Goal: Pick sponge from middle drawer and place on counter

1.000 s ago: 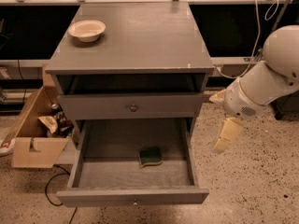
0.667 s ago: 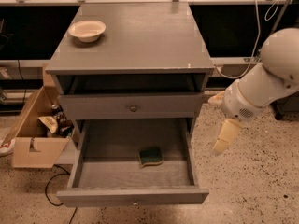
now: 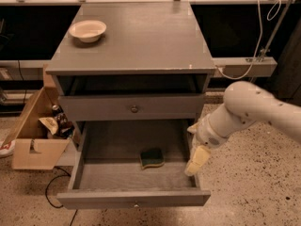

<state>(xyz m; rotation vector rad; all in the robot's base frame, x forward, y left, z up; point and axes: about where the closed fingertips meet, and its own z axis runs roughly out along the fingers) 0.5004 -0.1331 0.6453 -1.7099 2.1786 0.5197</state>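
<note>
The robot's gripper should next move to the dark green sponge in the middle drawer and close on the sponge's end (image 3: 160, 157) that points toward the gripper.
The sponge (image 3: 151, 157), dark green over a yellow layer, lies flat on the floor of the middle drawer (image 3: 108, 175), right of centre. The drawer is pulled fully open at the bottom of the cabinet. The counter (image 3: 141, 41) is the grey top slab above. My gripper (image 3: 197, 159), cream-coloured at the end of the white arm (image 3: 249, 107), hangs over the drawer's right wall, to the right of the sponge and apart from it. It holds nothing that I can see.
A cream bowl (image 3: 88, 30) stands on the counter's back left. A closed grey drawer front with a larger knob (image 3: 134, 108) sits above the open drawer. An open cardboard box (image 3: 33, 135) with clutter stands on the speckled floor to the left.
The arm has moved left and down, bringing the gripper from beside the cabinet to over the drawer's right wall. The sponge, drawer and bowl have not moved.
</note>
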